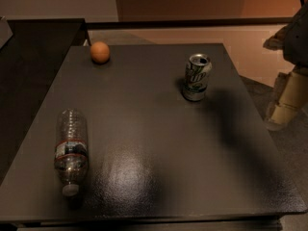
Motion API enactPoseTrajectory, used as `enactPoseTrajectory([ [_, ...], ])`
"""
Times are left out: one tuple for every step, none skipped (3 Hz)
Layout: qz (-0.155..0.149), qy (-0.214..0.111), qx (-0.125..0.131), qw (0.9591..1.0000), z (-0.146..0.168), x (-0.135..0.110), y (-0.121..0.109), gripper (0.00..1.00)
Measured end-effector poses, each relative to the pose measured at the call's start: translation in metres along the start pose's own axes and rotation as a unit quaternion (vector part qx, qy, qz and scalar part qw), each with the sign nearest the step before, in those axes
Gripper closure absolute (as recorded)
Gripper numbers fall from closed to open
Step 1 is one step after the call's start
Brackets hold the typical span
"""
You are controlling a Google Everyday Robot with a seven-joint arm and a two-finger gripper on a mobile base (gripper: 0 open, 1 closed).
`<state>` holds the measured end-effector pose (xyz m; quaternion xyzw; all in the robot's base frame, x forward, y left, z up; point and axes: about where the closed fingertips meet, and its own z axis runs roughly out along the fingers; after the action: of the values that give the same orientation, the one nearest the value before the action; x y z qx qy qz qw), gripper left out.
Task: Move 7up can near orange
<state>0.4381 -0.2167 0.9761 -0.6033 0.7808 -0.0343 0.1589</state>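
Observation:
Next, I grip the upper half of the 7up can [197, 72] around its sides, just below the shiny top.
The 7up can [196, 77] stands upright on the dark table [144, 129], right of centre toward the far side; it is silver and green with a shiny top. The orange [99, 52] sits near the table's far left corner, well apart from the can. My gripper [284, 105] hangs at the right edge of the view, off the table's right side, to the right of and apart from the can. It holds nothing that I can see.
A clear plastic bottle [71, 150] lies on its side at the front left of the table, cap toward the front edge. A dark counter [33, 47] adjoins the left side. Floor lies beyond the right edge.

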Motion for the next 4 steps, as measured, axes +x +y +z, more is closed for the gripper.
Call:
enactPoseTrajectory([
  [0.000, 0.000, 0.000, 1.0000, 0.000, 0.000, 0.000, 0.00],
  [-0.001, -0.012, 0.003, 0.9999, -0.002, -0.005, -0.007, 0.00],
  [0.002, -0.037, 0.000, 0.9993, 0.003, -0.013, -0.021, 0.00],
  [0.005, -0.066, -0.001, 0.9978, 0.020, -0.024, -0.042, 0.00],
])
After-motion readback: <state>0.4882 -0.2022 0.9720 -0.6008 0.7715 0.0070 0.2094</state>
